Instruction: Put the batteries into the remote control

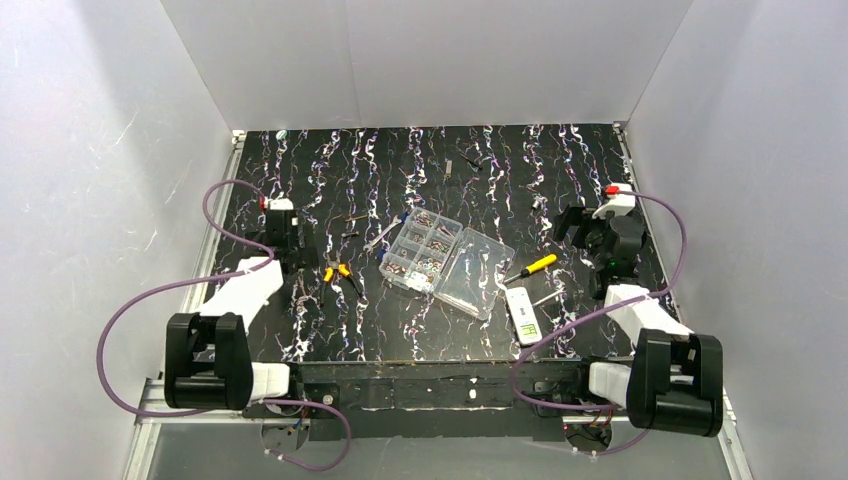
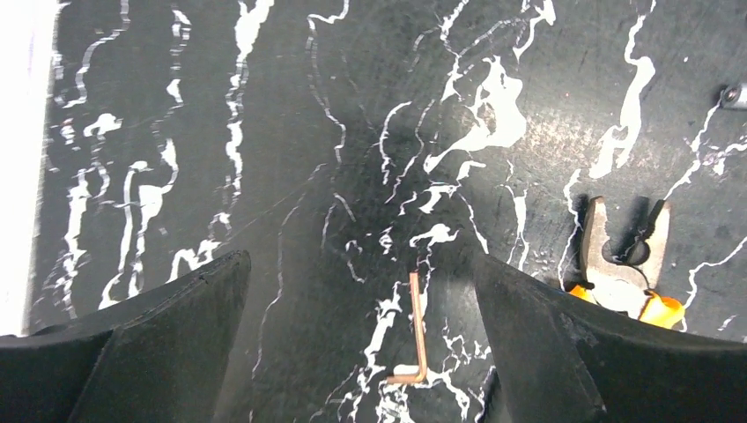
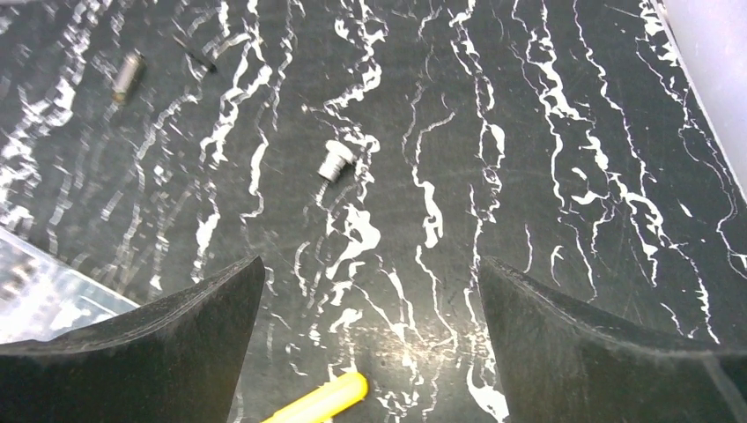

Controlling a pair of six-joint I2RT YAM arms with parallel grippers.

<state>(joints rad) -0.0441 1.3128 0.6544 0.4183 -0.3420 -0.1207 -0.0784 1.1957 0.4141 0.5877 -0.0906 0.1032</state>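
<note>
The robot's right gripper will close on the screen end [image 1: 527, 326] of the remote control, the end nearest the front edge of the mat, gripping it across its sides.
The remote control [image 1: 523, 313] is a slim white bar with a green mark. It lies on the black marbled mat near the front edge, right of centre, and shows in neither wrist view. My left gripper [image 1: 290, 248] is open and empty over the mat at the left; its wrist view [image 2: 361, 264] shows a small copper hex key [image 2: 417, 330] between the fingers. My right gripper [image 1: 588, 235] is open and empty at the right, behind the remote [image 3: 372, 264]. A small grey cylinder [image 3: 128, 75], perhaps a battery, lies far ahead of it.
A clear organiser box [image 1: 445, 257] with its lid open stands mid-table. A yellow-handled screwdriver [image 1: 535, 266] lies right of its lid, behind the remote; its handle tip [image 3: 326, 398] shows by the right fingers. Orange-handled pliers [image 1: 338, 272] lie right of the left gripper [image 2: 621, 264]. A small metal piece [image 3: 335, 161] lies ahead.
</note>
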